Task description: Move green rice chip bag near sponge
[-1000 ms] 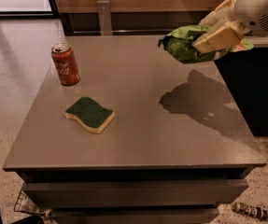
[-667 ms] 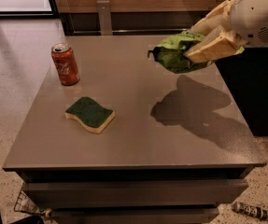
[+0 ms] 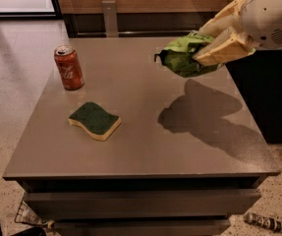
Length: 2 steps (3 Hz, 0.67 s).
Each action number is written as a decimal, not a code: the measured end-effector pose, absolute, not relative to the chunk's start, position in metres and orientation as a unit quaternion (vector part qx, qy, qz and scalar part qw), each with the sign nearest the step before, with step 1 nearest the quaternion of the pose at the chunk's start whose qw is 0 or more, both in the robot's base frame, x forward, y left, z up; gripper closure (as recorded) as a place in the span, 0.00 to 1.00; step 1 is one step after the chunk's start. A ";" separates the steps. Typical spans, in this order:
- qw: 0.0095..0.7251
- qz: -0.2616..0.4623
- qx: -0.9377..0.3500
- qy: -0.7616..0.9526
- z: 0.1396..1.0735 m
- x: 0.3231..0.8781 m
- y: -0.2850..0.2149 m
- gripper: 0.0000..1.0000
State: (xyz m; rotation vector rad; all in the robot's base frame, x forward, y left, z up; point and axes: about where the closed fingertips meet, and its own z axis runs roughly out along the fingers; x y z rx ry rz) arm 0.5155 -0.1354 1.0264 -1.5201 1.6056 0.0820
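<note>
I need to set the green rice chip bag down with my gripper on the grey table (image 3: 140,128), beside the sponge, toward the dark cabinet. The bag now hangs in the air above the table.
The green rice chip bag (image 3: 182,57) hangs in the air above the right half of the grey table (image 3: 145,146), crumpled, with its shadow on the tabletop below. My gripper (image 3: 210,44) comes in from the upper right and is shut on the bag, its beige fingers (image 3: 221,48) clamping the bag's right side. The sponge (image 3: 95,120), dark green on top with a pale yellow body, lies flat on the left half of the table, well to the lower left of the bag.
A red soda can (image 3: 69,67) stands upright near the table's back left, behind the sponge. A dark cabinet (image 3: 268,92) stands right of the table. A wooden wall with a metal post (image 3: 110,16) runs behind it.
My gripper has carried the bag leftward over the table, toward the sponge. The shadow moved left with it. The sponge and can have not moved.
</note>
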 end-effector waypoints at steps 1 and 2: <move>0.447 0.034 -0.620 0.643 1.021 0.510 -0.125 1.00; 0.442 0.041 -0.643 0.624 1.007 0.498 -0.097 1.00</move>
